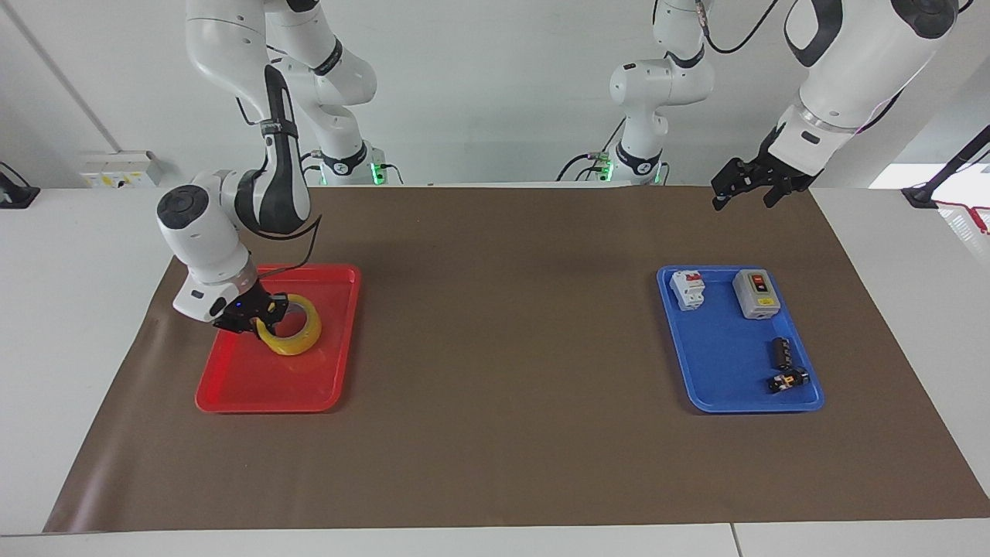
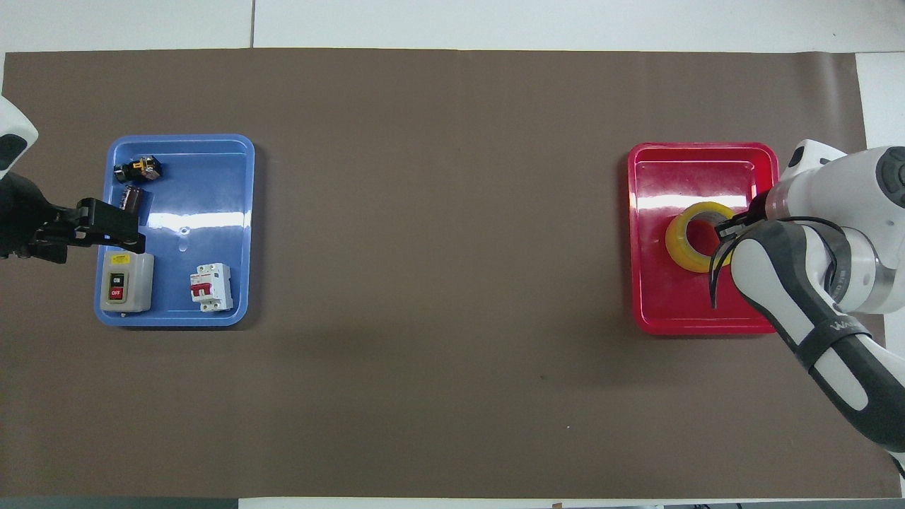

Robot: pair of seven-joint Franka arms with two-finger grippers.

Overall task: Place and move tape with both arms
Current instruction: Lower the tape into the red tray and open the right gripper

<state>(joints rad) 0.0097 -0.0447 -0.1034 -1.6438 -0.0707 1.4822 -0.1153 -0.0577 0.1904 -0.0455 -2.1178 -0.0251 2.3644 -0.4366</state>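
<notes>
My right gripper has a place to put the yellow tape. It will let go of it flat on the middle of the red tray's bottom [image 2: 708, 237].
The yellow tape [image 1: 298, 340] [image 2: 680, 244] is low inside the red tray [image 1: 267, 404] [image 2: 700, 147], slightly tilted. My right gripper [image 1: 259, 321] [image 2: 728, 227] is shut on the roll's wall, one finger in its hole. I cannot tell whether the roll rests on the tray floor. The right arm reaches in from the tray's outer side. My left gripper [image 1: 741, 203] [image 2: 127, 233] waits open and holds nothing, up in the air over the edge of the blue tray [image 1: 742, 406] [image 2: 177, 139].
The blue tray holds a grey switch box [image 1: 756, 294] [image 2: 126, 281], a white breaker [image 1: 687, 289] [image 2: 211, 286] and two small dark parts [image 1: 783, 363]. A brown mat [image 1: 503, 348] covers the table. The bases of my two arms stand at the table's edge.
</notes>
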